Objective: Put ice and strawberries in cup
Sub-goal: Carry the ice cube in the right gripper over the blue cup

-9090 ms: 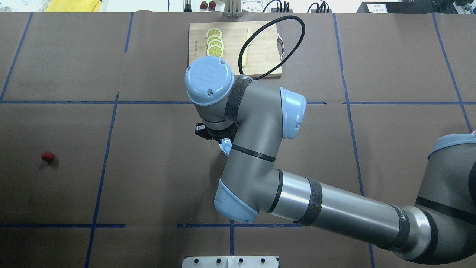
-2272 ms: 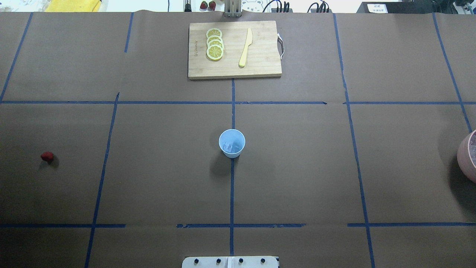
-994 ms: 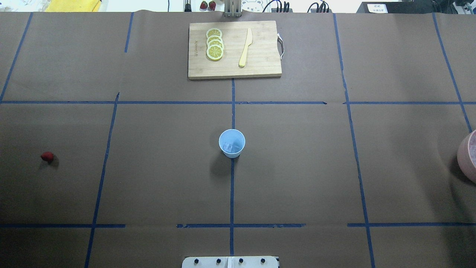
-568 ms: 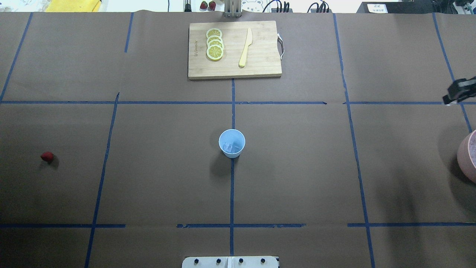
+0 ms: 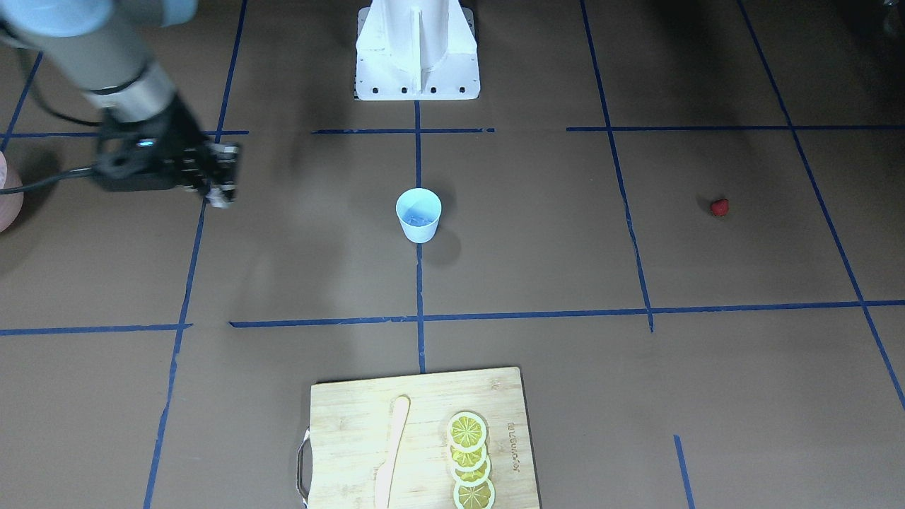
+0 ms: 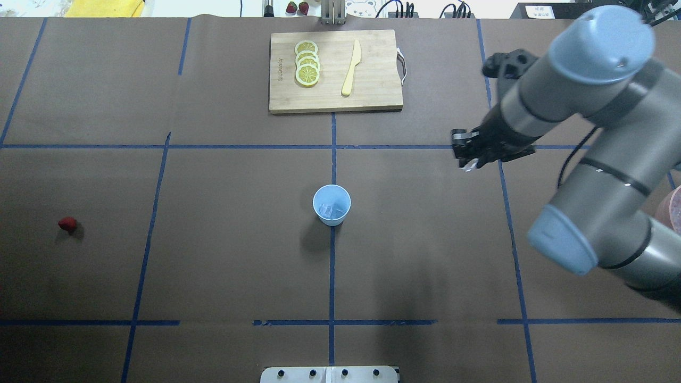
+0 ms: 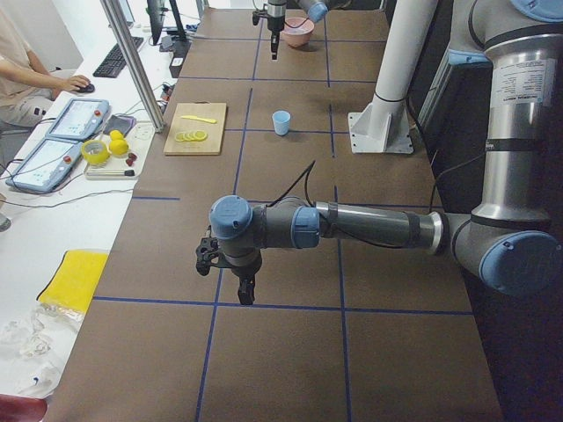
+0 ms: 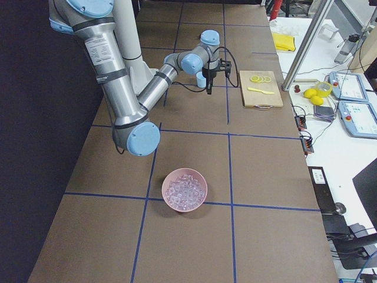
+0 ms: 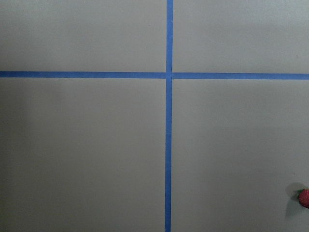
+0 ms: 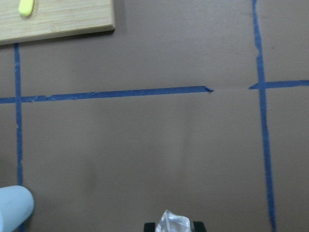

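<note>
The robot's right gripper needs to release the clear ice cube above the ice inside the light-blue cup point(image 5: 418, 213).
The light-blue cup point(image 6: 331, 205) stands upright at the table's middle with ice cubes point(image 6: 330, 211) inside; it also shows in the front view point(image 5: 418, 214). My right gripper point(image 6: 468, 159) hangs above the table right of the cup, shut on a clear ice cube point(image 10: 174, 223). The cup's rim sits at the lower left of the right wrist view point(image 10: 14, 205). The strawberry point(image 6: 67, 224) lies on the table far left, also at the left wrist view's edge point(image 9: 303, 198). My left gripper point(image 7: 247, 294) shows only in the exterior left view, pointing down; I cannot tell whether it is open.
A pinkish bowl point(image 8: 184, 190) full of ice cubes stands at the table's right end. A wooden cutting board point(image 6: 372, 80) at the back middle carries lemon slices point(image 6: 307, 63) and a yellow knife point(image 6: 351, 68). Blue tape lines grid the brown table.
The right arm, over the cup 9 s ago and then out of view, has come back in from the right edge and moved left toward the cup, holding an ice cube.
</note>
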